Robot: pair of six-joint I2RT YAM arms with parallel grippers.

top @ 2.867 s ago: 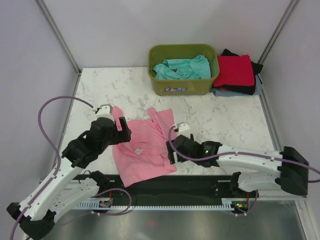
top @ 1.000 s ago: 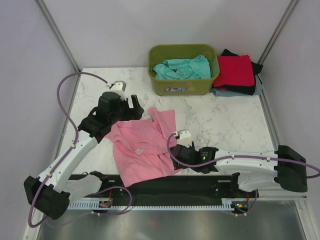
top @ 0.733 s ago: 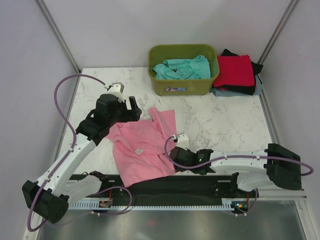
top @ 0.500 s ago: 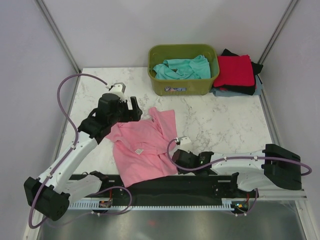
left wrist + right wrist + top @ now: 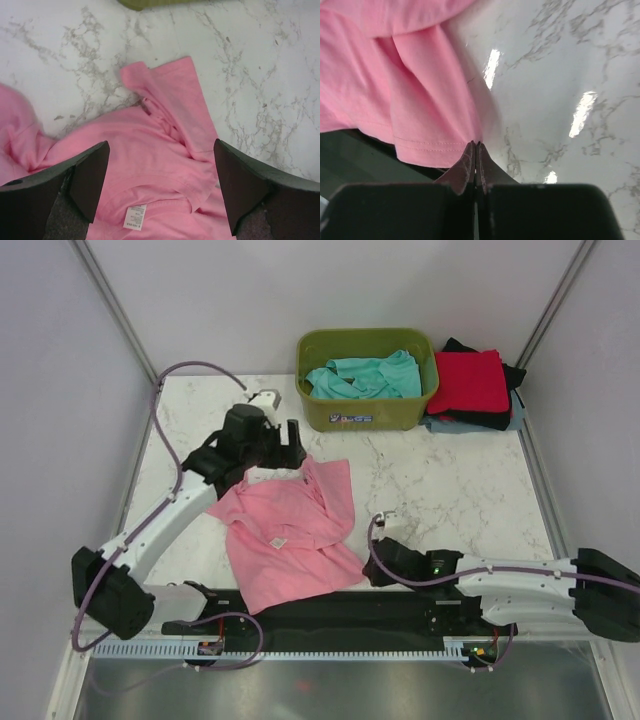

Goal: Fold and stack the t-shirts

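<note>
Next, I close my left gripper on the pink t-shirt's sleeve corner (image 5: 347, 463) (image 5: 187, 61) in front of the olive-green tub, the one nearest to the red t-shirt.
A large pink t-shirt (image 5: 285, 530) lies spread and rumpled on the marble table, its neck label facing up (image 5: 134, 216). My left gripper (image 5: 281, 450) hovers open over the shirt's far edge, and in the left wrist view (image 5: 160, 146) its wide-apart fingers frame the collar and a folded sleeve. At the shirt's near right hem corner (image 5: 440, 145), my right gripper (image 5: 371, 565) is shut, its tips (image 5: 476, 144) pinched together on the cloth's edge. A teal t-shirt (image 5: 365, 375) fills the tub. Red (image 5: 468, 380), black (image 5: 482, 421) and grey-blue (image 5: 516, 418) t-shirts are stacked at the far right.
The olive-green tub (image 5: 365, 416) stands at the table's far edge, just beyond the left gripper. A dark strip (image 5: 400, 605) runs along the near edge, and the shirt's hem hangs over it. White walls enclose the table on three sides.
My left gripper has moved away and to the right, over the shirt's far edge. The right gripper has slid right to the hem corner and shut there.
</note>
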